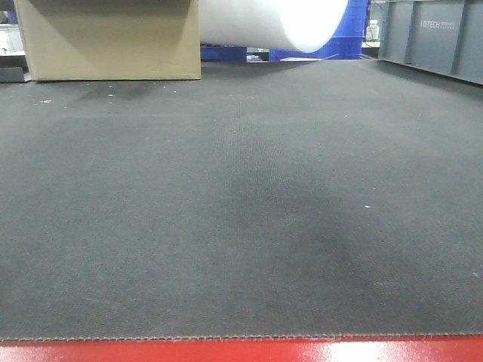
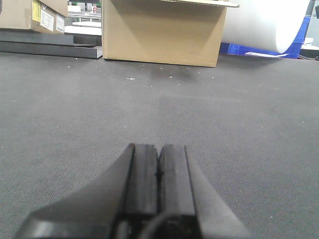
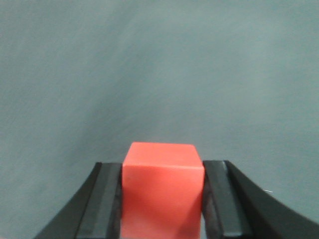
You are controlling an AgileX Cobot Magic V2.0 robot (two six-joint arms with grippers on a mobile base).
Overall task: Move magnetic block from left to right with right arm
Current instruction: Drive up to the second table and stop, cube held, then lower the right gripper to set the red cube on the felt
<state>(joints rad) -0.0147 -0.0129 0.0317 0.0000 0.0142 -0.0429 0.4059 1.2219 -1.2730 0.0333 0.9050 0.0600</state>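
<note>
I should use my right gripper to set the red magnetic block, now squarely between its two fingers, down mid-mat, between the white roll and the red table edge [image 1: 275,185].
In the right wrist view the red magnetic block [image 3: 162,191] sits squarely between the two black fingers of my right gripper [image 3: 162,167], both pads pressed against its sides. Behind it is only blurred grey mat. My left gripper [image 2: 158,148] shows in the left wrist view low over the mat, its pads closed together with nothing between them. Neither the block nor either arm appears in the front view.
Dark grey mat [image 1: 241,211] covers the table, with the red table edge [image 1: 241,351] nearest me. At the far end stand a cardboard box [image 1: 109,38], a white roll [image 1: 275,21], blue crates [image 1: 355,30] and a grey bin [image 1: 438,34].
</note>
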